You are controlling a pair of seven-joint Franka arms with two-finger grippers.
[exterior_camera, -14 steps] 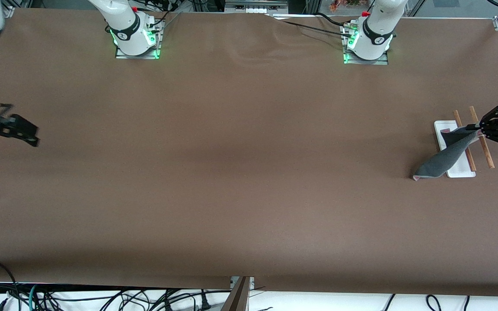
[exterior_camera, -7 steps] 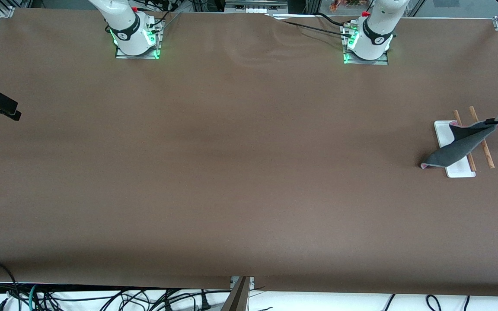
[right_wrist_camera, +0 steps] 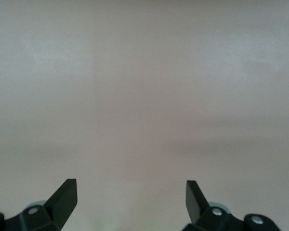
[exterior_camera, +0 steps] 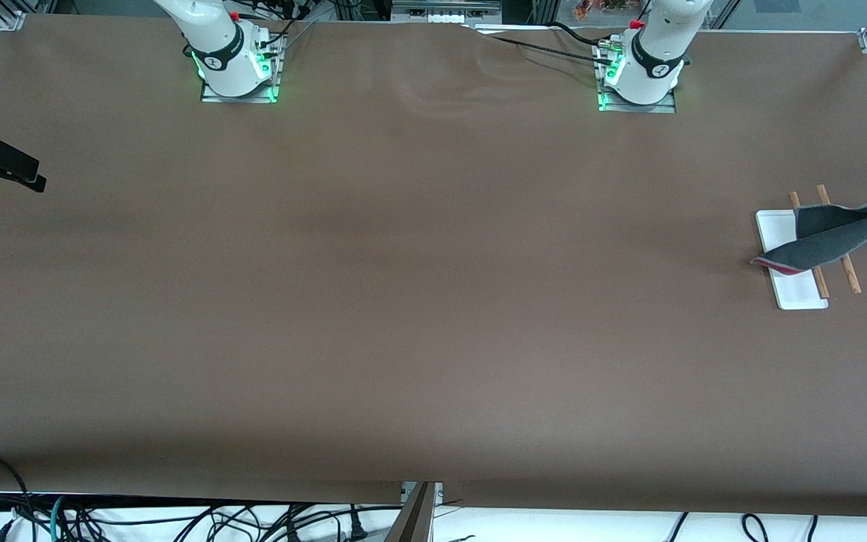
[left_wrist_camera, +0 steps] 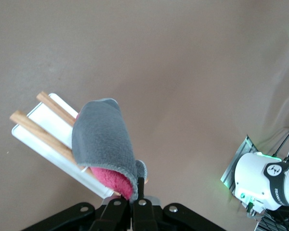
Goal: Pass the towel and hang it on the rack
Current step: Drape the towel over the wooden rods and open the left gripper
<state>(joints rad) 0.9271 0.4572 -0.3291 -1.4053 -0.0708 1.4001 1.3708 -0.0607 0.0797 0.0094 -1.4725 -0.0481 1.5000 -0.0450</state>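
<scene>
Next, I release the towel with my left gripper across the middle of the rack's two wooden rods (left_wrist_camera: 92, 151), above the white base.
The towel (exterior_camera: 832, 233), dark grey with a pink-red underside, stretches in the air across the rack's two wooden rods (exterior_camera: 847, 272). Its low pink corner is over the rack's white base (exterior_camera: 801, 292). My left gripper (left_wrist_camera: 137, 201) is shut on the towel's (left_wrist_camera: 103, 142) corner and holds it above the rack (left_wrist_camera: 41, 126); in the front view it is almost out of frame past the left arm's end of the table. My right gripper (exterior_camera: 31, 179) hangs at the right arm's end of the table, open (right_wrist_camera: 131, 192) and holding nothing, over bare table.
Brown cloth covers the table (exterior_camera: 433, 301). The two arm bases (exterior_camera: 234, 64) (exterior_camera: 640, 71) stand along the edge farthest from the front camera. Cables lie below the table's near edge (exterior_camera: 177, 519).
My left gripper has carried the towel's corner up and outward toward the table's end. The towel's low end left the table and now spans the rods. The right gripper shifted slightly.
</scene>
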